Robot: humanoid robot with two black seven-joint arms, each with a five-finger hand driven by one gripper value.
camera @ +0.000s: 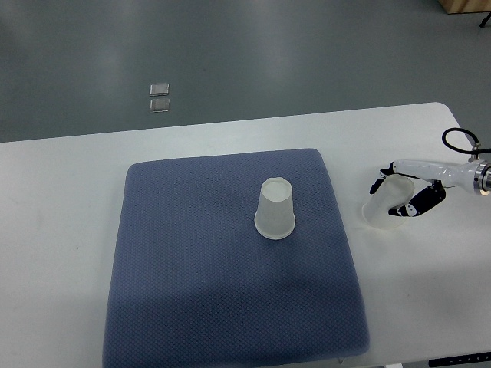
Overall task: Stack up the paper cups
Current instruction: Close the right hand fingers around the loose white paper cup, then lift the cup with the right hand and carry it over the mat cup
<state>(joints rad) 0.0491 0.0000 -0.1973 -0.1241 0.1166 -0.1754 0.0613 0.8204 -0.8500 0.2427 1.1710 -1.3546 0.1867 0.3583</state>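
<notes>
The right gripper should release the second white cup over the upside-down paper cup (278, 178) on the blue-grey mat.
One white paper cup (275, 208) stands upside down near the middle of the blue-grey mat (192, 268). A second white cup (383, 207) stands upside down on the white table to the right of the mat. My right hand (403, 195) comes in from the right edge and its fingers (418, 203) curl around this cup. No left arm shows in the picture.
The mat lies on a white table (61, 230) whose far edge runs across the upper part of the picture. Beyond it is grey floor with a small metal plate (159, 97). A black cable (456, 139) loops at the right wrist.
</notes>
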